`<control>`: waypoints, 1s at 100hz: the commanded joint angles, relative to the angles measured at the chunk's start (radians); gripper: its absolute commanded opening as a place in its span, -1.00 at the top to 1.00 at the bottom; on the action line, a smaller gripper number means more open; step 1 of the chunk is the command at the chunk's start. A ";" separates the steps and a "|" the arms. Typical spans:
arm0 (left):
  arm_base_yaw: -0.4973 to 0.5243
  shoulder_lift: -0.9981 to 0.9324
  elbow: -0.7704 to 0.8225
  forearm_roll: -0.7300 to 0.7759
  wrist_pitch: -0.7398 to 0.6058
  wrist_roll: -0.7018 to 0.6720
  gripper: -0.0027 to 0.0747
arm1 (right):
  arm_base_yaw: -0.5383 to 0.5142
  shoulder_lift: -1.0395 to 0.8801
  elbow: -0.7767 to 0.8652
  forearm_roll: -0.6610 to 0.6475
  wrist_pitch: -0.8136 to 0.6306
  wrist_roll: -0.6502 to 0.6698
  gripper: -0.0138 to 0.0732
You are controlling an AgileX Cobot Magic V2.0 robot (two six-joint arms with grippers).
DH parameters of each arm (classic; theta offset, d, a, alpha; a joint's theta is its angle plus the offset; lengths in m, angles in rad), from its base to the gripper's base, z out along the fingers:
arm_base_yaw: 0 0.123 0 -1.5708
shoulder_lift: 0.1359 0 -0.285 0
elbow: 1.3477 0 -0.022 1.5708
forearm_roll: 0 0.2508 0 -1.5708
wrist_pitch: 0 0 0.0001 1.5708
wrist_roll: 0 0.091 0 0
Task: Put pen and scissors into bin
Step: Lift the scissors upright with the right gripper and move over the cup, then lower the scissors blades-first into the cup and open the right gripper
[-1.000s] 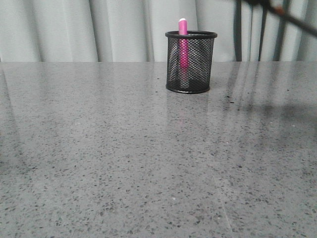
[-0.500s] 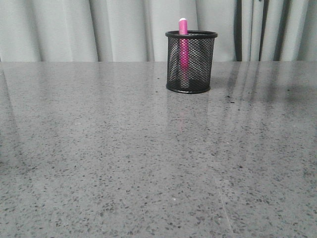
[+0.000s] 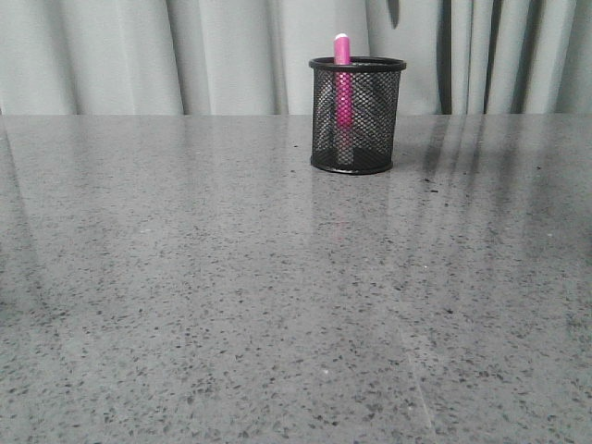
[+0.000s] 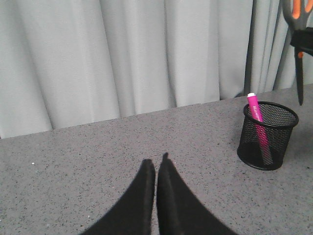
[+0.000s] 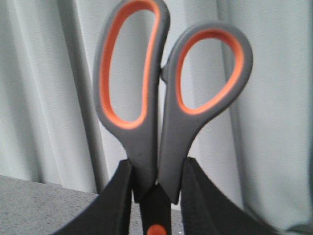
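Next, my right gripper lets go of the scissors inside the black mesh bin [image 3: 357, 78], next to the pink pen.
The black mesh bin [image 3: 357, 116] stands at the back of the table, right of middle. The pink pen [image 3: 341, 88] stands inside it, its pink, white-tipped end above the rim. My right gripper [image 5: 157, 169] is shut on the scissors [image 5: 161, 98] just below the grey, orange-lined handles. The blades hang down. In the left wrist view the scissors [image 4: 299, 54] hang above the bin [image 4: 267, 137], which holds the pen [image 4: 256, 120]. In the front view only the dark blade tip [image 3: 393, 11] shows at the top edge, above the bin. My left gripper [image 4: 156, 164] is shut and empty, high over the table left of the bin.
The grey speckled table [image 3: 231, 296] stretches to the front. Pale curtains [image 3: 213, 55] hang behind its far edge.
The scissors, seen at the top right corner one second ago, moved up and toward the bin. Now their blade tip shows at the top edge above the bin. Bin and pen have not moved.
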 commanded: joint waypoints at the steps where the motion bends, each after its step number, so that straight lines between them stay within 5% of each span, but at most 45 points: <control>1: 0.003 -0.002 -0.029 -0.013 -0.077 -0.006 0.98 | 0.000 0.006 -0.039 -0.065 -0.136 0.056 0.86; 100: 0.003 -0.002 -0.029 -0.013 -0.077 -0.006 0.98 | 0.000 0.172 -0.004 -0.061 -0.168 0.056 0.86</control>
